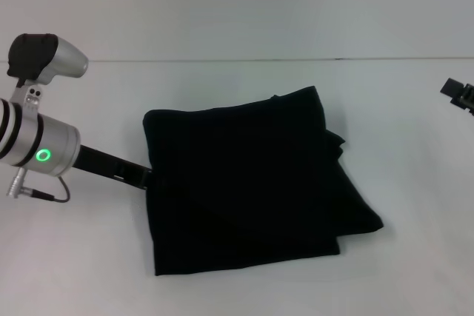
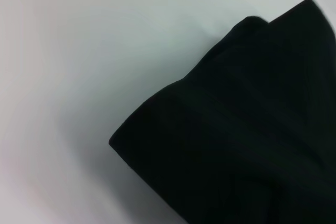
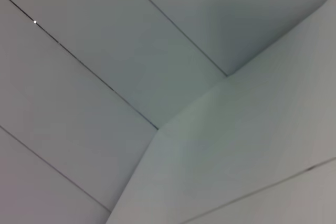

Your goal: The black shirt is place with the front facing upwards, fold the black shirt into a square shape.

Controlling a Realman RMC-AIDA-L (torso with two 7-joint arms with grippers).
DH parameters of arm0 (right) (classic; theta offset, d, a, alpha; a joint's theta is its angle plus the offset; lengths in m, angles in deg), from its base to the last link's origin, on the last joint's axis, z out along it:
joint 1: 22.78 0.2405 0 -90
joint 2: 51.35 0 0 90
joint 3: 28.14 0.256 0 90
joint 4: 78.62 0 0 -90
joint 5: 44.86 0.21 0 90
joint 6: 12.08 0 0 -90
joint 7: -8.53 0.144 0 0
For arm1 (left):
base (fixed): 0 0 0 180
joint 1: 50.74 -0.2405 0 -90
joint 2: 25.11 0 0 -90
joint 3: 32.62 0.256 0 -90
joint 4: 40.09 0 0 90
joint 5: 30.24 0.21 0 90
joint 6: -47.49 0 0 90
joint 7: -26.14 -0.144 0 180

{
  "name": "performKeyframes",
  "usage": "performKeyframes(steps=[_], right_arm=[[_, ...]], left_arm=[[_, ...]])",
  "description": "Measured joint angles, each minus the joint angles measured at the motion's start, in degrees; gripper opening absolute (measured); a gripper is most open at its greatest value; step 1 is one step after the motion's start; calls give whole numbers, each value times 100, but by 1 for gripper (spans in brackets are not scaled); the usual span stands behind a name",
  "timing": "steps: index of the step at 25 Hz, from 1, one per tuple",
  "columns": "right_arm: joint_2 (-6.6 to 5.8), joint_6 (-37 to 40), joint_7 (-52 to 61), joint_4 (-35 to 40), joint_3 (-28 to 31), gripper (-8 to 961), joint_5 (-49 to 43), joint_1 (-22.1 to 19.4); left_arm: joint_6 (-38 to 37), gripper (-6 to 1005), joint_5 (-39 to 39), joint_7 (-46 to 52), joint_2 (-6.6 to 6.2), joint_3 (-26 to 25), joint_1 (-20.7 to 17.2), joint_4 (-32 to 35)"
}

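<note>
Next, I close my right gripper on the black shirt's far corner (image 1: 311,94), on the side where the loose layer sticks out.
The black shirt (image 1: 248,183) lies folded into a rough square in the middle of the white table (image 1: 244,75), with no lettering showing. A loose layer sticks out at its right side. My left gripper (image 1: 147,177) reaches in from the left and meets the shirt's left edge at table level. The left wrist view shows folded layers of the black shirt (image 2: 247,135) close up on the table. My right gripper (image 1: 459,95) hangs at the far right, well away from the shirt. The right wrist view shows only pale walls and bare white tabletop.
The table's far edge (image 1: 296,59) runs along the back, with a plain light wall behind it. Bare tabletop (image 1: 81,257) surrounds the shirt on all sides.
</note>
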Motion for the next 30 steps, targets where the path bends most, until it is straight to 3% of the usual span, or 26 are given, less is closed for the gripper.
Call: performKeyframes(steps=[16,24,30], right_arm=[[178,5,90,-14,-59,614,-47,163],[190,1,124,-14,-385,614,-48,358],[187,-275,95,17,-701,614,-53,414]], left_arm=[[-246,102,610,-482,-23,62,6,349],[190,101,567,-802,112,11,-171,717],[175,100,564,-769,100,9,-135,748]])
